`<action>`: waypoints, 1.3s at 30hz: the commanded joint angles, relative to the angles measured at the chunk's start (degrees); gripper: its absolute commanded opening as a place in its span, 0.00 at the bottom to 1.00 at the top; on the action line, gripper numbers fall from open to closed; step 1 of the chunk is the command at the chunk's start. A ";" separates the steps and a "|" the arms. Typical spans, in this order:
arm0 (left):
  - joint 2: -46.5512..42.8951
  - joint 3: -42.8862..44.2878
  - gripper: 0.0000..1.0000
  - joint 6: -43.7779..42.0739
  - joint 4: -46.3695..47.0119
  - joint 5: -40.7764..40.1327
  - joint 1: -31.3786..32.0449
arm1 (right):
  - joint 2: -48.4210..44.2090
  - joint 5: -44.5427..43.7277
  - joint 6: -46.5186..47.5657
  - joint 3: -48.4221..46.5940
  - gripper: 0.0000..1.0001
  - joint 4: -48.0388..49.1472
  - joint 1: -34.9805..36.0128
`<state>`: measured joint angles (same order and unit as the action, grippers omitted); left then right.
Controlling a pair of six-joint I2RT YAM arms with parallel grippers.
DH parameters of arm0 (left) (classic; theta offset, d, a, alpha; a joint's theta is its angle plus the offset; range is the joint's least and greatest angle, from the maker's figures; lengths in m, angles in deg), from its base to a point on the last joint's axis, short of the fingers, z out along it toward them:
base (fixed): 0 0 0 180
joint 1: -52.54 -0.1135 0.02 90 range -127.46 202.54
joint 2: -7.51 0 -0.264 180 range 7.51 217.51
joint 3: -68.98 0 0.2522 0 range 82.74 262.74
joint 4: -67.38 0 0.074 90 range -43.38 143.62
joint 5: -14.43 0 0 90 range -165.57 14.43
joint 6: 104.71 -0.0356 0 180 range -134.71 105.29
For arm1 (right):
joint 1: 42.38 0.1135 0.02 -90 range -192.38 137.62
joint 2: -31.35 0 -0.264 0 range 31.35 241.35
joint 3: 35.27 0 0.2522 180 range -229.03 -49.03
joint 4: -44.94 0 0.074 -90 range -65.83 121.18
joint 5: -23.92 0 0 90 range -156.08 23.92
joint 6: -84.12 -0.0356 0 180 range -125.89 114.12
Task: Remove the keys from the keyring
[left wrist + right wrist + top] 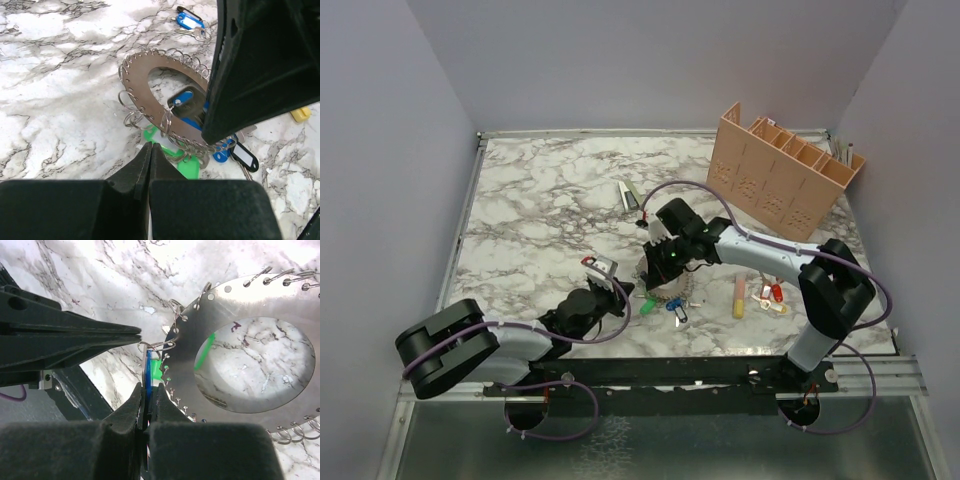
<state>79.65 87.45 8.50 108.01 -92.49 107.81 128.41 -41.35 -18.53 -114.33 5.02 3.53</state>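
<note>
My left gripper is closed just short of the small wire ring on the blue key, so next I open it, move in and take hold of that wire ring (166, 121).
The keyring (146, 64) is a wide flat grey metal ring with small wire rings along its rim, tilted over the marble near the table's front middle (672, 290). In the right wrist view its band (227, 305) fills the upper right. My right gripper (148, 387) is shut on a blue key (151, 364) hanging at the rim, with a green key (160, 371) just behind it. My left gripper (150, 145) is shut, with nothing visible between its fingers. Its tips sit at the ring's near edge beside green keys (191, 168) and a small wire ring (159, 345).
A separate blue-tagged key (190, 20) lies beyond the ring, and a black tag (246, 158) lies beside it. Red and yellow tags (765, 296) lie to the right. A peach slotted rack (785, 170) stands at the back right. A small grey item (627, 193) lies mid-table.
</note>
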 commanded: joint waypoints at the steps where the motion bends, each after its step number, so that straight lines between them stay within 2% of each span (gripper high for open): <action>1: -3.23 -1.66 0.00 -3.33 2.38 4.03 0.46 | -1.17 0.47 -0.33 0.28 0.00 1.46 -0.52; 5: -4.85 -2.32 0.00 -3.41 2.30 3.56 0.52 | -1.62 0.21 -0.36 0.70 0.00 1.57 -0.47; 8: -4.08 -1.94 0.18 -2.90 2.39 3.31 0.51 | -1.93 1.16 -0.21 0.65 0.00 1.77 -0.52; 12: -1.59 0.11 0.34 -3.05 2.34 2.72 0.54 | -1.68 1.79 -0.28 0.61 0.01 1.77 -0.48; 20: 4.02 4.14 0.38 -5.14 3.94 1.55 0.55 | -1.69 2.53 -0.52 0.87 0.00 1.97 -0.52; 25: 8.51 6.59 0.33 -6.94 5.44 1.14 0.55 | -1.89 2.99 -0.63 1.04 0.01 1.92 -0.47; 30: 11.16 6.77 0.15 -8.09 6.85 -0.14 0.55 | -3.08 2.84 -0.41 1.71 0.00 1.62 -0.47; 33: 10.10 5.81 0.00 -8.87 7.04 -0.40 0.55 | -3.92 1.02 -0.44 2.60 0.01 1.67 -0.48; 39: 3.31 2.84 0.00 -10.76 7.02 2.89 0.55 | -6.25 -0.10 -1.23 4.83 0.01 1.80 -3.31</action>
<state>88.57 93.04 0.06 113.28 -91.42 108.18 125.19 -40.98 -18.73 -111.08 5.81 2.07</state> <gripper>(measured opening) 0.008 0.024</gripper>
